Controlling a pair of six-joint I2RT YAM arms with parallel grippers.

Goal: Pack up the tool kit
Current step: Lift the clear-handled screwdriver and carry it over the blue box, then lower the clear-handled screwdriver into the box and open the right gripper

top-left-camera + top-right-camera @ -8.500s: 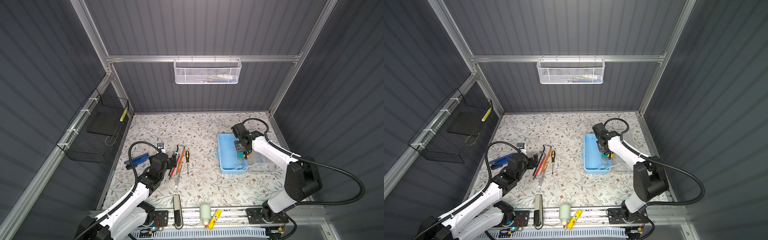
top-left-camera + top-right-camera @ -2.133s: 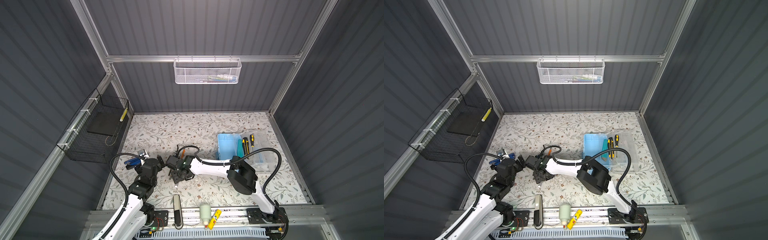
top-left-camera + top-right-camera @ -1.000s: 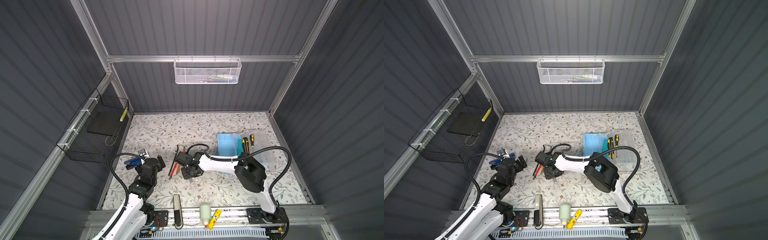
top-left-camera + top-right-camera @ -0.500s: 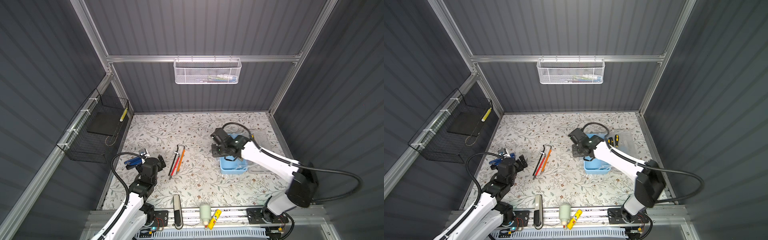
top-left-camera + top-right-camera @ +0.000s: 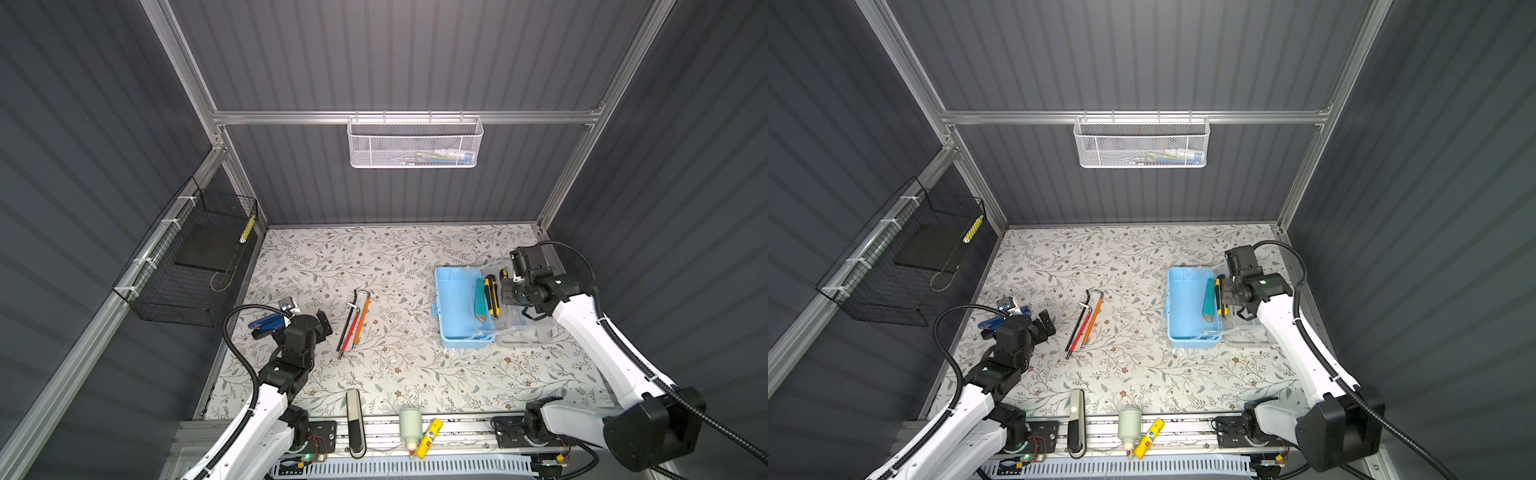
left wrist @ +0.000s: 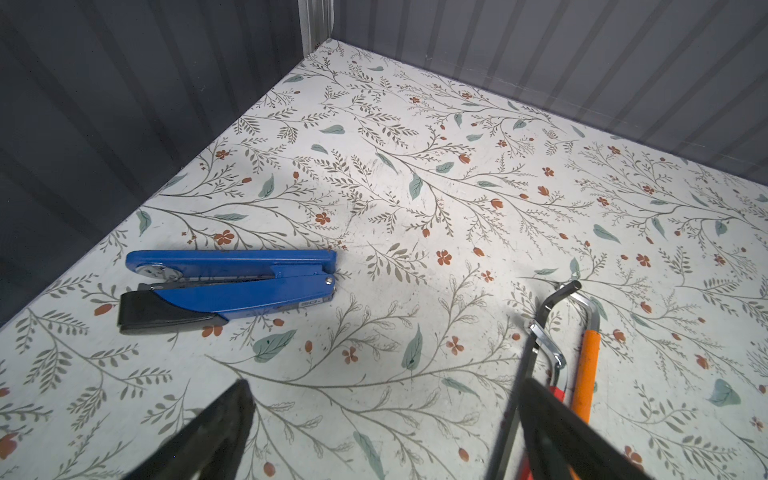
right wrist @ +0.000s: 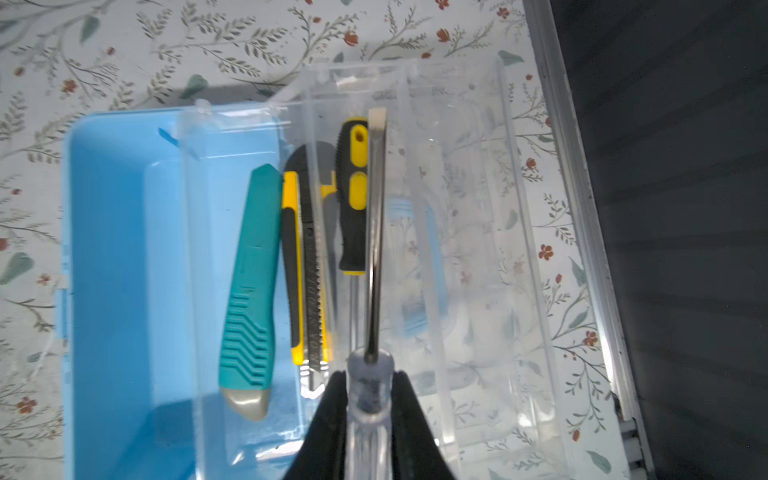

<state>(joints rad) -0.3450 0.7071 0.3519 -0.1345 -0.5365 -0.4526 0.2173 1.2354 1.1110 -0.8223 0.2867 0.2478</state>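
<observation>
My right gripper will put the flat screwdriver down in the clear lid (image 5: 512,306) (image 7: 382,310) beside the black-yellow screwdriver.
The tool kit (image 5: 455,307) (image 5: 1185,307) (image 7: 120,249) lies open on the right of the table, with its clear lid (image 5: 523,330) (image 7: 478,216) folded out to the right. Along the seam between box and lid lie a teal utility knife (image 7: 253,282), a yellow-black cutter (image 7: 305,257) and a black-yellow screwdriver (image 7: 353,195). Over the lid, my right gripper (image 5: 510,294) (image 7: 369,388) is shut on the clear handle of a flat screwdriver (image 7: 376,208). My left gripper (image 5: 311,327) (image 6: 384,399) hovers open above the table at the left, holding nothing.
Black, red and orange hex keys (image 5: 353,320) (image 6: 584,365) lie mid-table beside my left gripper, and a blue hand tool (image 5: 266,322) (image 6: 232,286) lies by the left wall. A white mesh basket (image 5: 415,143) and a black wire basket (image 5: 187,266) hang on the walls. A bottle (image 5: 410,423) and a yellow tube (image 5: 430,432) sit on the front rail.
My right arm has swung from the hex keys mid-table to the right, carrying the clear-handled screwdriver over the kit's lid. The left arm has stayed almost still and open.
</observation>
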